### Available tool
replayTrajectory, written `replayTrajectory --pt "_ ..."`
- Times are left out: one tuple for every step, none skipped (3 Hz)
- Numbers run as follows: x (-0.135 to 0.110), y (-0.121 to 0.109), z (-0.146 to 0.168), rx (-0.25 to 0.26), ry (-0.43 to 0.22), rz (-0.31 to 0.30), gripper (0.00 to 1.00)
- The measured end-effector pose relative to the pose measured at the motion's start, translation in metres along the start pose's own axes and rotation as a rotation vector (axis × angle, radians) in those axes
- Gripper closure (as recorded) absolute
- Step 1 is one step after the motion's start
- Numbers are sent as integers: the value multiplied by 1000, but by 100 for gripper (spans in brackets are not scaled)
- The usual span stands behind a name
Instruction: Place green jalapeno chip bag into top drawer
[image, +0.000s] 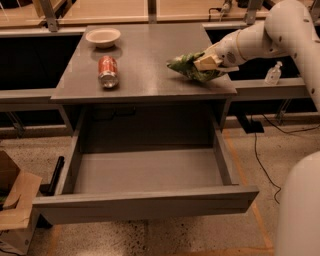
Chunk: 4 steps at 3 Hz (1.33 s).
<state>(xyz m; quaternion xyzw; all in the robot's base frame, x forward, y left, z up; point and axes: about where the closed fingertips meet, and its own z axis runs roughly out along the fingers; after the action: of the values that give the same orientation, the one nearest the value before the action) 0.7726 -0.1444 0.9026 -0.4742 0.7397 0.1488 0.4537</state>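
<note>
The robot's gripper will release the green jalapeno chip bag in the rear part of the open top drawer (184, 137).
The green jalapeno chip bag (187, 66) is held in my gripper (206, 63), lifted a little above the right part of the grey table (145, 65). The gripper's pale fingers are shut on the bag's right end; the rest of the bag sticks out to the left, tilted. The white arm reaches in from the upper right. The top drawer (145, 202) stands pulled out wide open below the table's front edge. Its inside is bare grey.
A red soda can (107, 71) lies on its side on the table's left part. A white bowl (103, 36) stands at the back left. A cardboard box (12, 207) is on the floor at left. A small bottle (273, 73) stands on the right ledge.
</note>
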Motion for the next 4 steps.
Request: replayTrajectory --pt "-18 55 -35 -95 23 -39 100" --pt "-20 113 -63 -171 42 -14 100" --pt "4 172 -73 -243 74 44 100" --pt "52 223 -57 -352 156 109 82"
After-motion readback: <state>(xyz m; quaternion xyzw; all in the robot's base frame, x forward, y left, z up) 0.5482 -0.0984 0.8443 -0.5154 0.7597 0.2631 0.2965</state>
